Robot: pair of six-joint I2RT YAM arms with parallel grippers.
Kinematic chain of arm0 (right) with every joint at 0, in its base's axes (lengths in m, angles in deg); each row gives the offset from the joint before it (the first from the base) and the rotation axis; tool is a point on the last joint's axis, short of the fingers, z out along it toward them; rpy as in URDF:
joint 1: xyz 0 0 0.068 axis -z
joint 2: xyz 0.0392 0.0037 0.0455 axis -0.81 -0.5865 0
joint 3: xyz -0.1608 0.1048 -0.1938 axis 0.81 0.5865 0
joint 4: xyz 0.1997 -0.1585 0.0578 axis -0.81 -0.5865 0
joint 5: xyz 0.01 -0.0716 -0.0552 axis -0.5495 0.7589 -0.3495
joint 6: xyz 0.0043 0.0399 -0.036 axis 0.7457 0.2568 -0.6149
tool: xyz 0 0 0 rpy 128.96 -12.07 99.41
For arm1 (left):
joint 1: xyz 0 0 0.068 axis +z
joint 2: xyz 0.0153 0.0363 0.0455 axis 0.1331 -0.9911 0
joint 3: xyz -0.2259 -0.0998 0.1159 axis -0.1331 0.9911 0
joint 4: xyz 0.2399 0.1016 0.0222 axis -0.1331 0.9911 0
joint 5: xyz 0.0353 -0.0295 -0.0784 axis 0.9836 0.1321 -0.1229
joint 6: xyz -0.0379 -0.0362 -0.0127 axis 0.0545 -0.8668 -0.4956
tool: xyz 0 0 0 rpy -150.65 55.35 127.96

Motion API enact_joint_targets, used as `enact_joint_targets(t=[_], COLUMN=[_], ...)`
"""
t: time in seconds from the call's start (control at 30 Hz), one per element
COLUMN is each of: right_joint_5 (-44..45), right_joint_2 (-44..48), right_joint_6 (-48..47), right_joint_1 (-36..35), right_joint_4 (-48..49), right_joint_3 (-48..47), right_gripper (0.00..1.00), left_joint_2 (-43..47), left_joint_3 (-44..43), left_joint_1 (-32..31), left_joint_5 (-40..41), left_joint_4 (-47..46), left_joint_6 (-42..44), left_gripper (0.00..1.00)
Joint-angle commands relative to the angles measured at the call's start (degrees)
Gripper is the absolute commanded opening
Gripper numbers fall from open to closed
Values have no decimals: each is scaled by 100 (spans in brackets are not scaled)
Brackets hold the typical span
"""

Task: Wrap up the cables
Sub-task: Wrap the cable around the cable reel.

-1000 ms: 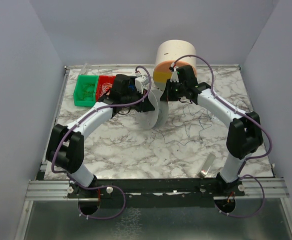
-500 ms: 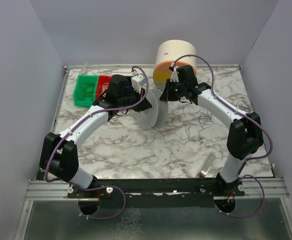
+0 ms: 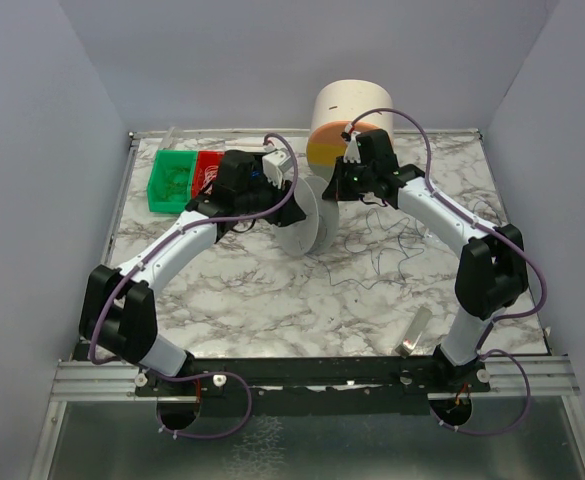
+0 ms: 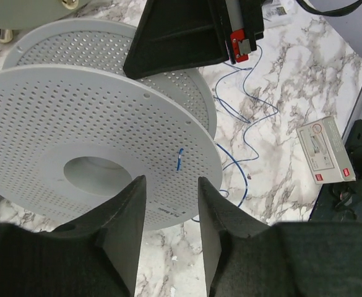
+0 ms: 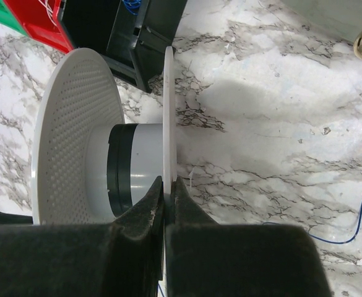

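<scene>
The blue wire has only a short end poking through the edge hole, so next the left gripper pinches the blue wire's tip (image 4: 179, 168) and pulls more through before wrapping.
A white perforated spool (image 3: 310, 215) stands on edge at the table's middle back. My right gripper (image 5: 167, 182) is shut on the rim of its right flange (image 5: 168, 93). The grey hub (image 5: 137, 167) carries a dark band. My left gripper (image 4: 171, 182) is open just in front of the other flange (image 4: 94, 142), touching nothing. The thin wire (image 3: 382, 250) lies loose and squiggly on the table right of the spool. It looks blue in the left wrist view (image 4: 242, 117), where a short end (image 4: 179, 159) pokes through a flange hole.
A green bin (image 3: 172, 180) and a red bin (image 3: 209, 170) stand at the back left. A large white and orange cylinder (image 3: 350, 115) stands behind the spool. A small flat packet (image 3: 415, 332) lies near the front right. The table (image 3: 272, 300) is marbled.
My left arm's elbow has swung left and its gripper has shifted slightly back beside the spool. My right gripper has stayed shut on the flange, moving slightly back.
</scene>
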Motion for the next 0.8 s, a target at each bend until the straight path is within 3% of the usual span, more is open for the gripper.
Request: enact_joint_targets(t=[0.0,0.5,0.77], right_joint_5=[-43,-181,-208], right_joint_2=[249,232,231], right_joint_6=[4,27,27], right_joint_1=[35,33,33], right_joint_4=[205,246,245], right_joint_3=[-10,25,33], right_gripper=[0,0,0], left_joint_2=[-125,-427,-513], left_joint_3=[-88,-336,-415], left_joint_1=[-85,-237,-285], left_joint_5=[-92,-81,-110], left_joint_4=[89,117,147], left_joint_6=[116,162,168], left_gripper=[41,40,34])
